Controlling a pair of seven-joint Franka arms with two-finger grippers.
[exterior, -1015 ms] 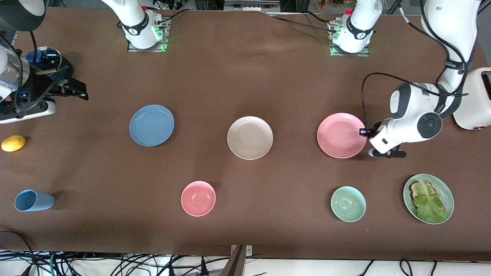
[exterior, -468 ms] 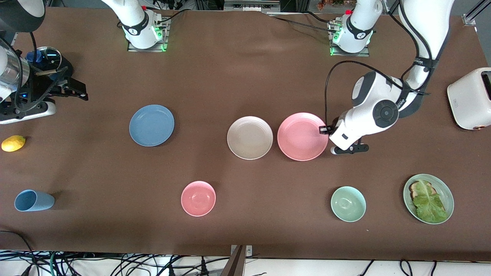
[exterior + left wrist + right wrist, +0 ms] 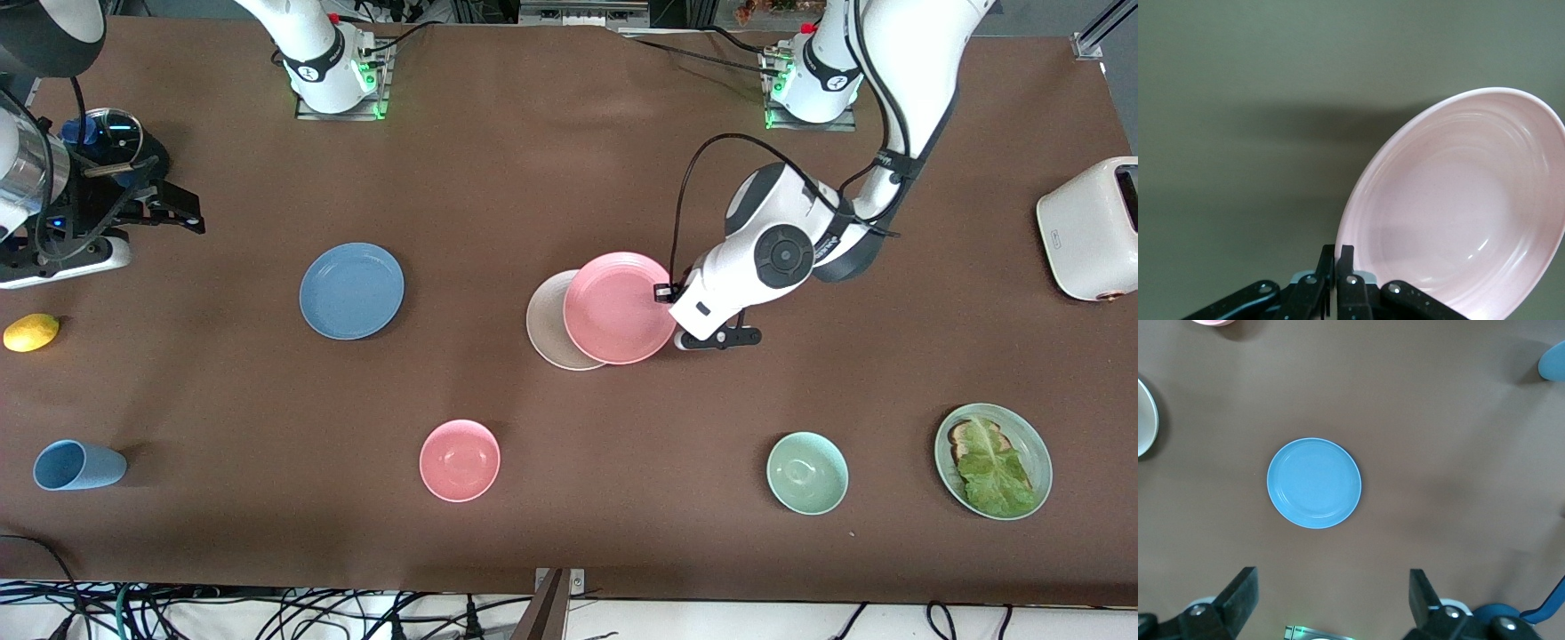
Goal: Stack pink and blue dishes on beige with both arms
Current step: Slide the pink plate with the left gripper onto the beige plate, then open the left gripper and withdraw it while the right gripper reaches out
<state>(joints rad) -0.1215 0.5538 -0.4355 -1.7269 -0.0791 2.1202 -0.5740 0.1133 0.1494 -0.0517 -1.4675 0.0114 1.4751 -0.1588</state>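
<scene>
Next, my left gripper sets the pink plate, now tilted over the beige plate, squarely on top of the beige plate (image 3: 578, 319) and lets go of it there.
My left gripper (image 3: 663, 293) is shut on the rim of the pale pink plate (image 3: 618, 307). It holds the plate tilted over the beige plate (image 3: 545, 327), covering the part of it toward the left arm's end. In the left wrist view the fingertips (image 3: 1346, 252) pinch the pink plate's (image 3: 1458, 200) edge. The blue plate (image 3: 351, 291) lies flat on the table toward the right arm's end. My right gripper (image 3: 1331, 577) hangs open high over the blue plate (image 3: 1314, 483), holding nothing, and shows at the left edge of the front view.
Nearer the front camera lie a pink bowl (image 3: 460, 460), a mint-green bowl (image 3: 807, 473), a green plate of toast and lettuce (image 3: 993, 460) and a blue cup (image 3: 78, 465) on its side. A lemon (image 3: 31, 332) and a white toaster (image 3: 1089, 228) stand at the table's ends.
My left arm has carried the pink plate from the left arm's end of the table toward the middle, until it overlaps the beige plate. Blue plate and right arm unchanged.
</scene>
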